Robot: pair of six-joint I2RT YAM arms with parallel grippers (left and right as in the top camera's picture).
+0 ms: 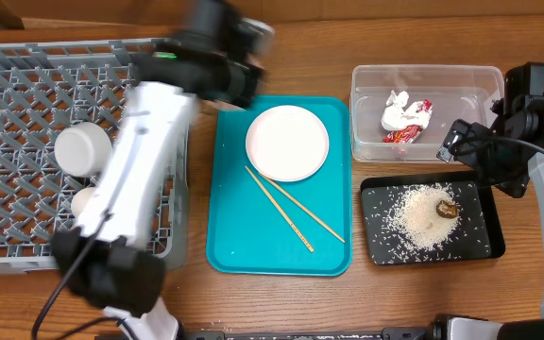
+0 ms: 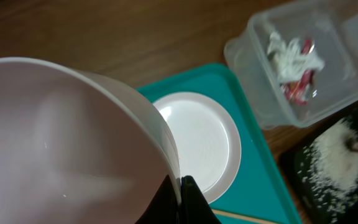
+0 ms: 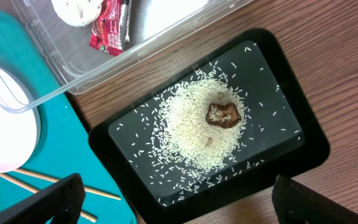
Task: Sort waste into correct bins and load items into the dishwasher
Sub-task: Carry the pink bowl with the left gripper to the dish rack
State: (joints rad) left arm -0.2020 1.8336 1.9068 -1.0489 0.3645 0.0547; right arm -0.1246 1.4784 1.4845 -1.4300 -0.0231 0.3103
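Observation:
Next, my left gripper releases the pale pink bowl in the grey dish rack (image 1: 126, 117), setting it behind the white bowl that is there.
My left gripper (image 2: 182, 199) is shut on the rim of a small pink bowl (image 2: 61, 143), held above the teal tray's back-left corner; in the overhead view the gripper (image 1: 225, 66) is blurred. A small white plate (image 1: 287, 142) and two chopsticks (image 1: 296, 215) lie on the teal tray (image 1: 234, 236). The clear tub (image 1: 423, 71) holds the white tissue (image 1: 397, 111) and the red-and-white wrapper (image 1: 416, 127). The black tray (image 1: 494, 241) holds rice (image 3: 191, 130) and a brown lump (image 3: 221, 115). My right gripper (image 3: 179, 205) is open and empty over the black tray's far edge.
The grey dish rack (image 1: 17, 104) at the left holds a white bowl (image 1: 83, 146) and a small white cup (image 1: 83, 200). My left arm crosses over the rack's right side. Bare wooden table (image 1: 366, 302) lies in front of the trays.

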